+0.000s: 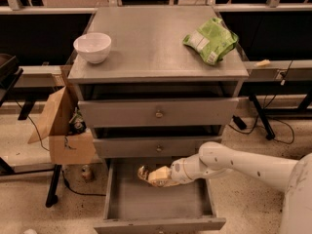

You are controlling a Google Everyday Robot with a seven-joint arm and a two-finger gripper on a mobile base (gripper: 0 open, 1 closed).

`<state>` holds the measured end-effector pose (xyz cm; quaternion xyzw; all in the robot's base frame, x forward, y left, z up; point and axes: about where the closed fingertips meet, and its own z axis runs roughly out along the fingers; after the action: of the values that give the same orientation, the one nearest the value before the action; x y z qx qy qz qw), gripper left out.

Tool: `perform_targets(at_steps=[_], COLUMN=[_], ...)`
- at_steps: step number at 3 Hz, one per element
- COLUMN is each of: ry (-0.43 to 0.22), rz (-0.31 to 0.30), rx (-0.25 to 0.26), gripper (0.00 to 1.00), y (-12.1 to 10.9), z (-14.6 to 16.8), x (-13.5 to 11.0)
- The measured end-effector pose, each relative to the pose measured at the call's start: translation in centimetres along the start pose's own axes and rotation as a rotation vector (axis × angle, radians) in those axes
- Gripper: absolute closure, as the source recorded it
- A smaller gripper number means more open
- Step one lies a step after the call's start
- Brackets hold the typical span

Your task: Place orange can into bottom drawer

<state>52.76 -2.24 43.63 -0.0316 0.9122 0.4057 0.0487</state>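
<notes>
Next, I release the orange can near the middle of the bottom drawer's inside (pixel 151 187), slightly towards the cardboard box. The can now hangs above the drawer floor.
The orange can (pixel 145 172) is a small shiny orange-gold can, held on its side in my gripper (pixel 152 175). The gripper reaches in from the right on a white arm and is shut on the can. It hangs over the back part of the bottom drawer (pixel 158 204), which is pulled out, a wide grey tray with a plain inside. The can is above the drawer floor, near its left-centre.
The grey cabinet top (pixel 156 43) carries a white bowl (pixel 92 47) at left and a green snack bag (pixel 210 40) at right. Two shut drawers with round knobs (pixel 158 113) are above. An open cardboard box (pixel 63 126) stands left of the cabinet.
</notes>
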Motion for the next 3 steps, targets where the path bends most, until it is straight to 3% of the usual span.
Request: perform_targets(at_steps=[1, 2, 3], ry=[0.0, 0.007, -0.007], rz=[0.002, 0.039, 0.11], rx=[-0.002, -0.041, -0.072], gripper=[1.0, 1.0, 1.0], y=[-0.1, -2.8, -7.8], z=[0.2, 3.4, 8.5], x=[0.0, -0.3, -1.8])
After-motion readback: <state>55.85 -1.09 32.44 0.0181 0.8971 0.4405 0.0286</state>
